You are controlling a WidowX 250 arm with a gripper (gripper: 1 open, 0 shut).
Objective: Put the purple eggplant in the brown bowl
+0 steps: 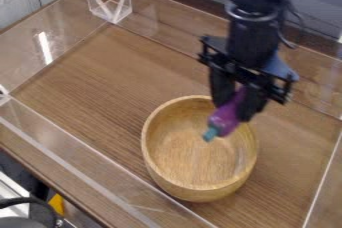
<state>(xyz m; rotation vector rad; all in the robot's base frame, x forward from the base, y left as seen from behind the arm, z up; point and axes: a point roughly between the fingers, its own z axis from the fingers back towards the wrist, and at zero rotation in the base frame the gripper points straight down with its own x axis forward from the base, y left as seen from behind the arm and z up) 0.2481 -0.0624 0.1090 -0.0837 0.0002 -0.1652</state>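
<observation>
My gripper will let go of the purple eggplant on the middle of the brown bowl's bottom (191, 149).
The purple eggplant (227, 118) hangs tilted, its teal stem cap pointing down and left, over the hollow of the brown bowl (170, 159). My gripper (242, 90) comes down from above and is shut on the eggplant's upper end. The bowl is a wide light wooden one sitting on the wood-grain table at the front centre. The eggplant is held above the right half of the bowl's hollow, not touching the wood as far as I can see.
Clear acrylic walls (80, 177) fence the table on the left and front. A small clear stand (110, 4) sits at the back left corner. Bare wooden tabletop (120, 67) stretches left of the bowl.
</observation>
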